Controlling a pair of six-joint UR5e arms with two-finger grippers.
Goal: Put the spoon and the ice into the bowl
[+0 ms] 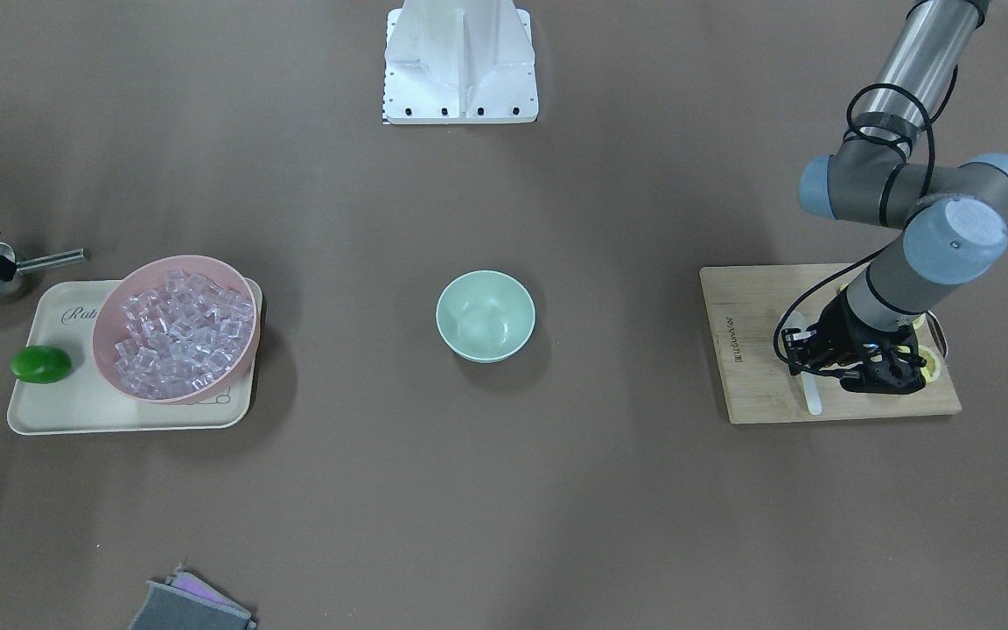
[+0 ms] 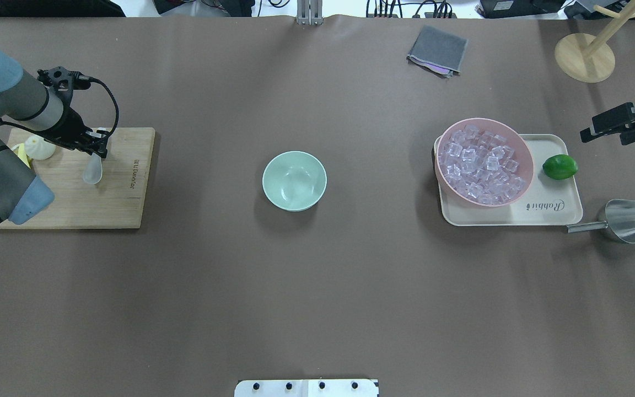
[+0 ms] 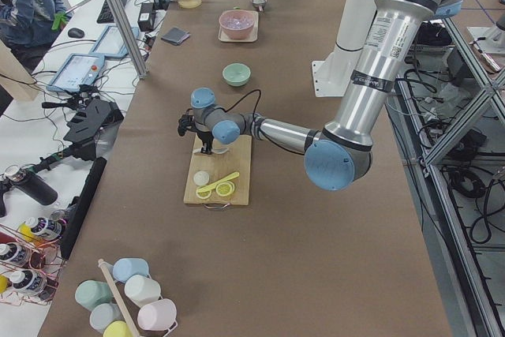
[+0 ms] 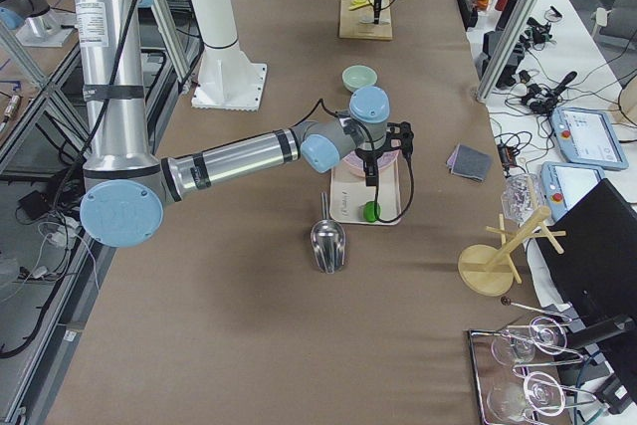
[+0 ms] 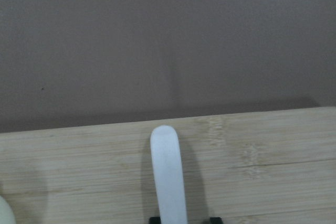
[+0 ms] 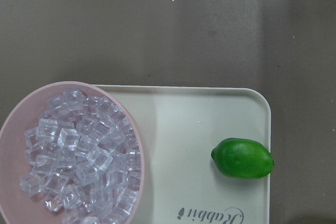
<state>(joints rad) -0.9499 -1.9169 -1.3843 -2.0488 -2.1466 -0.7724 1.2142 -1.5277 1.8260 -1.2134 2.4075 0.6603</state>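
Observation:
My left gripper is going to put the white spoon down inside the empty mint-green bowl [image 1: 492, 343], with the spoon's handle leaning over the bowl's rim.
The white spoon [image 5: 168, 171] lies on the wooden cutting board [image 2: 102, 204], its scoop [image 2: 92, 171] toward the robot. My left gripper [image 2: 98, 148] is down over the handle, with a finger on each side, and is still closing. The mint-green bowl [image 2: 294, 181] stands empty at the table's middle, also seen in the front-facing view [image 1: 485, 315]. The clear ice cubes [image 2: 480, 165] fill a pink bowl [image 6: 16, 129] on a cream tray [image 2: 549, 212]. My right gripper [image 2: 634, 129] hovers beyond the tray's right end; it is fully open.
A green lime [image 2: 560, 166] lies on the tray. A metal scoop [image 2: 626, 220] lies right of the tray. Lemon pieces and a yellow utensil [image 3: 217, 185] sit on the board. A grey cloth [image 2: 437, 49] and a wooden stand [image 2: 585, 55] are at the far side.

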